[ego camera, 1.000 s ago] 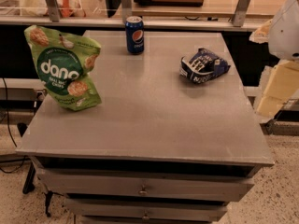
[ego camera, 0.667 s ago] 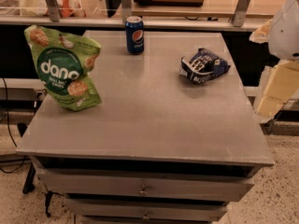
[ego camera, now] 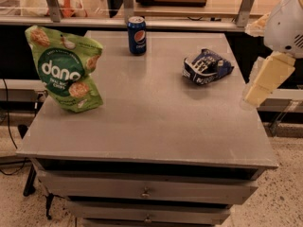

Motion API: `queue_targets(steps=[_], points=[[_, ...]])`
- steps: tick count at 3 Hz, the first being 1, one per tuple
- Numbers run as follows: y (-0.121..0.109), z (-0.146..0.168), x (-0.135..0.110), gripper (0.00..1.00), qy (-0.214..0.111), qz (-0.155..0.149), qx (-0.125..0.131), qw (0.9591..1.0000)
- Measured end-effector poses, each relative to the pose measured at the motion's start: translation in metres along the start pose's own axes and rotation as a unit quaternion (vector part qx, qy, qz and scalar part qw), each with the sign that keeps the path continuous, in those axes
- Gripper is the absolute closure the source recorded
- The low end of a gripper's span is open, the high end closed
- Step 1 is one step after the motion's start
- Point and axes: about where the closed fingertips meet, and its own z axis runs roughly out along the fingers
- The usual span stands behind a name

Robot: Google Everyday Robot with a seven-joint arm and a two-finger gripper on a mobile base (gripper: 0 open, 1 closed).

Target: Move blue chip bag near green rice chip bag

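I should next close my gripper on the end of the blue chip bag (ego camera: 220, 65) that points away from the blue soda can.
The blue chip bag (ego camera: 206, 66) is a small dark navy foil bag with white panels. It lies on the right rear part of the grey table (ego camera: 151, 122). The green rice chip bag (ego camera: 67, 71) is a large bright green pouch with white "dang" lettering. It stands upright at the table's left edge, far from the blue bag. My gripper (ego camera: 265, 82) hangs at the right edge of the view, beyond the table's right side, to the right of the blue bag and apart from it. It holds nothing that I can see.
A blue soda can (ego camera: 137, 35) stands upright at the table's rear, between the two bags. A shelf with metal posts (ego camera: 246, 6) runs behind the table. Drawers (ego camera: 144, 192) sit under the tabletop.
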Motion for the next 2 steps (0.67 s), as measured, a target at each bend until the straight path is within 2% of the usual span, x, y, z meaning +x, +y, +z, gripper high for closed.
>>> queue_targets(steps=[1, 2], points=[[-0.020, 0.024, -0.019, 0.00, -0.044, 0.005, 0.009, 0.9990], [-0.037, 0.051, -0.031, 0.00, -0.078, 0.027, 0.027, 0.9962]])
